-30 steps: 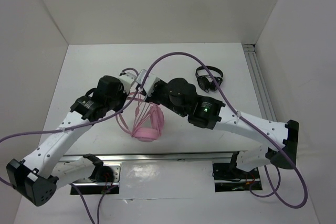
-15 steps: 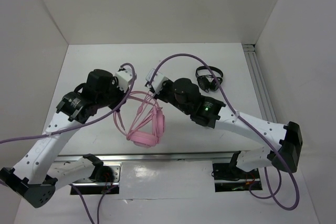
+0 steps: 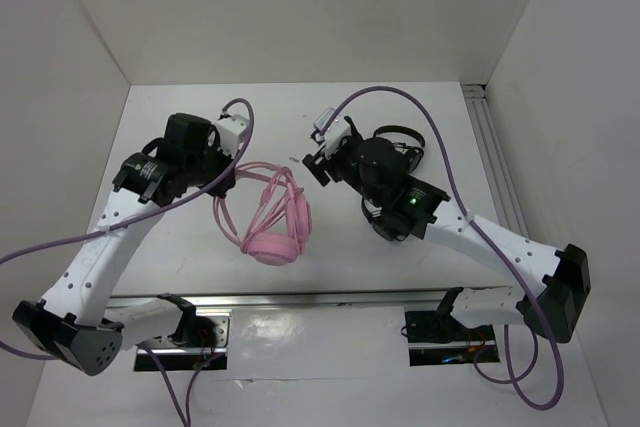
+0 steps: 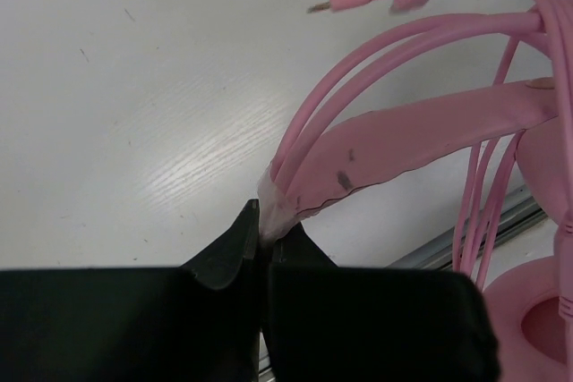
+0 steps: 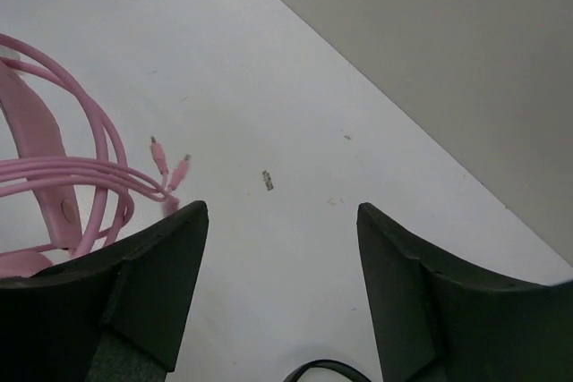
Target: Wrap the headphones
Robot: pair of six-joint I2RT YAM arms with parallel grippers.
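The left gripper will release the pink headphones on the table [image 3: 317, 151] beside the small black headset, toward the table's far edge.
The pink headphones [image 3: 272, 237] hang in the air over the table, earcups toward the near edge. In the left wrist view their padded headband [image 4: 421, 131] runs up and to the right, with several strands of pink cable [image 4: 488, 194] beside and across it. My left gripper [image 4: 267, 221] is shut on the taped end of the headband; from above it shows at the headphones' left [image 3: 226, 179]. The cable's plugs [image 5: 170, 167] dangle above the table. My right gripper [image 5: 277, 212] stands open over bare table with nothing between its fingers, right of the headphones [image 3: 318, 159].
A small black headset [image 3: 404, 144] lies behind the right arm, and a bit of its black wire [image 5: 315, 368] shows below the open fingers. A metal rail [image 3: 497, 172] runs along the table's right side. Another rail [image 3: 300, 299] lines the near edge.
The right gripper has opened, let go of the pink cable and drawn back to the right. The left gripper has lifted the headband end a little higher.
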